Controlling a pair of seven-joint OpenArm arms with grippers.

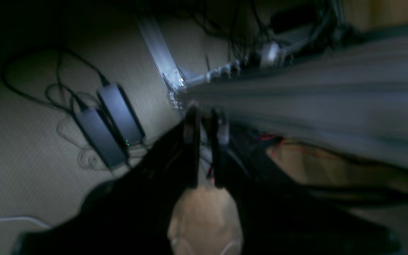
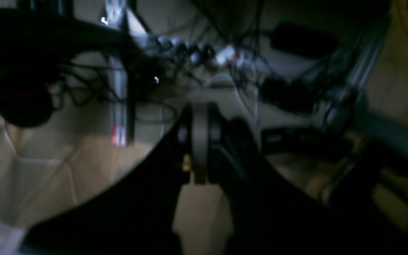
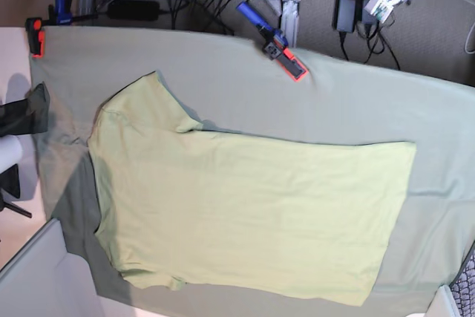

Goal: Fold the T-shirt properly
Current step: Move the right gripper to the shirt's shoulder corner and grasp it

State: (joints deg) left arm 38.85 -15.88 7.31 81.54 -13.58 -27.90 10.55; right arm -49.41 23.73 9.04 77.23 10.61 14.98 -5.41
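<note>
The T-shirt has a sleeve nearest the orange-and-blue clamp. Next, my right gripper closes on the shoulder-side edge [image 3: 139,83] of that sleeve, by the sleeve's corner.
The pale yellow-green T-shirt [image 3: 245,213] lies spread flat on the grey-green tablecloth [image 3: 356,102] in the base view, neck end to the left and hem to the right. One sleeve [image 3: 145,102] points up-left, the other [image 3: 148,276] sits at the bottom. No gripper is on the shirt. My left gripper [image 1: 205,129] hangs off the table side, over the floor, empty, with its fingers close together. My right gripper [image 2: 200,141] is also off the table, over cables, shut and empty. Both wrist views are dark and blurred.
An orange-and-blue clamp [image 3: 278,46] and an orange clamp [image 3: 33,35] pin the cloth at the far edge. Two black power bricks [image 1: 110,124], cables and a metal frame leg [image 1: 161,56] lie on the floor. Dark objects beside the table show at the left edge.
</note>
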